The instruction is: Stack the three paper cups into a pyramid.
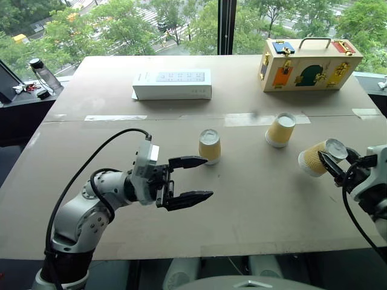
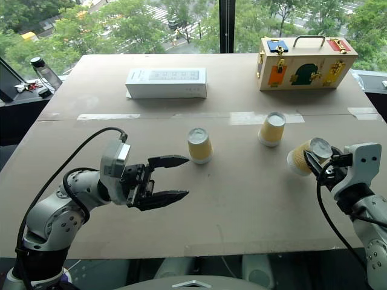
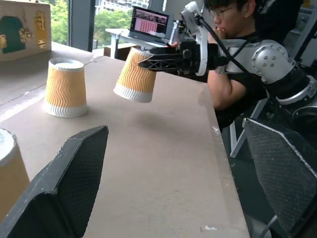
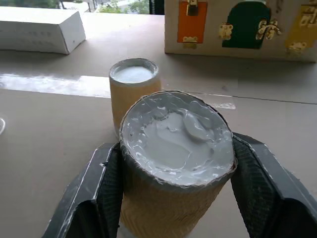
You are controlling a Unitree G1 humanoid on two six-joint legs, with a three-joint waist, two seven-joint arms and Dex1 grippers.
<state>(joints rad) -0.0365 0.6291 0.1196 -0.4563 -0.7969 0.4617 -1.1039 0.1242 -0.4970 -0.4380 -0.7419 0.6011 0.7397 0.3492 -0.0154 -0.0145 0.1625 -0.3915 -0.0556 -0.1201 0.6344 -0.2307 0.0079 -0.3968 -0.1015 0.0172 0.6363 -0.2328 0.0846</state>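
Observation:
Next, my right gripper puts the tilted cup, now held just above the table, down close beside the leftmost cup point(image 1: 232, 163), toward the side where the other standing cup is.
Three yellow-orange ribbed paper cups show. One cup point(image 1: 210, 145) stands upside down mid-table, and another point(image 1: 280, 129) stands upside down to its right, further back. A third cup point(image 1: 315, 158) is tilted and held just above the table at the right, with my right gripper point(image 1: 331, 162) shut on its sides; its white base point(image 4: 177, 136) faces the wrist camera. My left gripper point(image 1: 207, 178) is open and points right, just in front of the middle cup and apart from it, with nothing between its fingers.
A white flat box point(image 1: 173, 84) lies at the back centre. A wooden latch box point(image 1: 309, 63) stands at the back right. A bottle point(image 1: 45, 74) stands off the table's left. A seated person point(image 3: 233, 29) and a laptop point(image 3: 148, 22) are beyond the right edge.

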